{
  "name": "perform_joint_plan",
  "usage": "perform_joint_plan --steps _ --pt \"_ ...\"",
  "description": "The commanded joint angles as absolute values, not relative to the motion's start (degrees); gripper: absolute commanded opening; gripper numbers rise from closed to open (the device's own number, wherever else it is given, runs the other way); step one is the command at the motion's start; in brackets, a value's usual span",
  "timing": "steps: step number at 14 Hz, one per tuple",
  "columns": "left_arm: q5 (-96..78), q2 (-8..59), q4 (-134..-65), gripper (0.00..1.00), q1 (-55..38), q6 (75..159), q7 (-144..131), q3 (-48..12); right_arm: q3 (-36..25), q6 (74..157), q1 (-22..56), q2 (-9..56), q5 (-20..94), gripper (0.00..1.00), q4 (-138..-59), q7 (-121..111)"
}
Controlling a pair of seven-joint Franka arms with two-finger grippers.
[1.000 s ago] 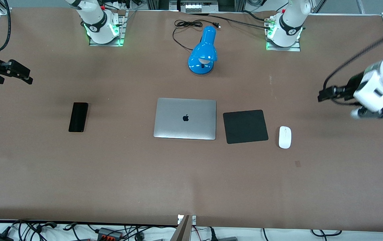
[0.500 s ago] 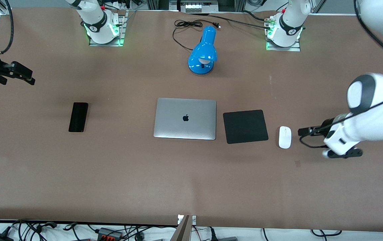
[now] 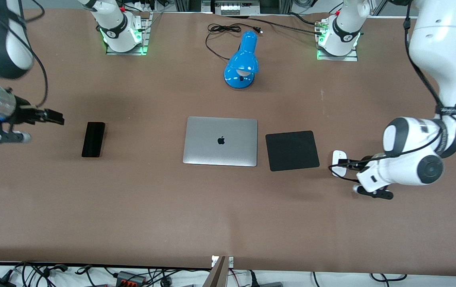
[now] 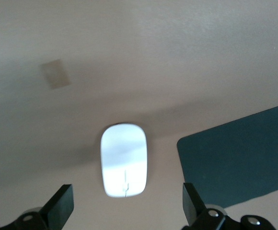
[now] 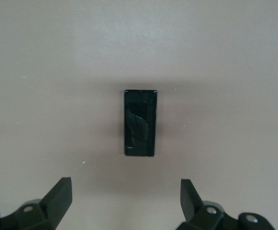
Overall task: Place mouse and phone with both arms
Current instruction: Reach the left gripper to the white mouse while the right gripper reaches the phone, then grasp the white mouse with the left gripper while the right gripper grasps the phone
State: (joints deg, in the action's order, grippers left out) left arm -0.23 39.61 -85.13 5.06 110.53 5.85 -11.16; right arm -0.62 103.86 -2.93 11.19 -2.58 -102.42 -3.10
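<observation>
The left gripper needs to next close on the long sides (image 3: 338,162) (image 4: 124,160) of the white mouse, around its middle, with one finger on each side.
The white oval mouse (image 3: 337,154) lies on the brown table beside the black mouse pad (image 3: 292,150), toward the left arm's end. My left gripper (image 3: 341,162) hangs open right over it; in the left wrist view the mouse (image 4: 123,159) sits just ahead of the gap of the gripper (image 4: 127,211), untouched. The black phone (image 3: 93,139) lies flat toward the right arm's end. My right gripper (image 3: 55,118) is open and empty over bare table beside the phone; in the right wrist view the phone (image 5: 140,123) lies ahead of the gripper (image 5: 124,201).
A closed silver laptop (image 3: 220,141) lies mid-table between the phone and the mouse pad (image 4: 239,163). A blue desk lamp (image 3: 242,61) with a black cord lies near the arm bases. A small tape mark (image 3: 354,194) is on the table near the mouse.
The left arm has swung in from the table's end and come down over the mouse. The right arm has moved in toward the phone. Mouse and phone have not moved.
</observation>
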Motion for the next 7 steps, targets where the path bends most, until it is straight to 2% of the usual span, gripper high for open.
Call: perform_joint_plan --steps 1,7 --pt "3.5 40.7 -86.0 1.0 4.2 113.7 7.0 -11.2 -0.4 107.7 -3.3 14.1 -4.0 1.0 -104.3 -3.5" --pt "6.1 43.4 -87.5 1.0 3.9 117.1 6.9 -10.7 -0.6 118.6 -4.4 19.9 -4.0 1.0 -111.0 -3.5"
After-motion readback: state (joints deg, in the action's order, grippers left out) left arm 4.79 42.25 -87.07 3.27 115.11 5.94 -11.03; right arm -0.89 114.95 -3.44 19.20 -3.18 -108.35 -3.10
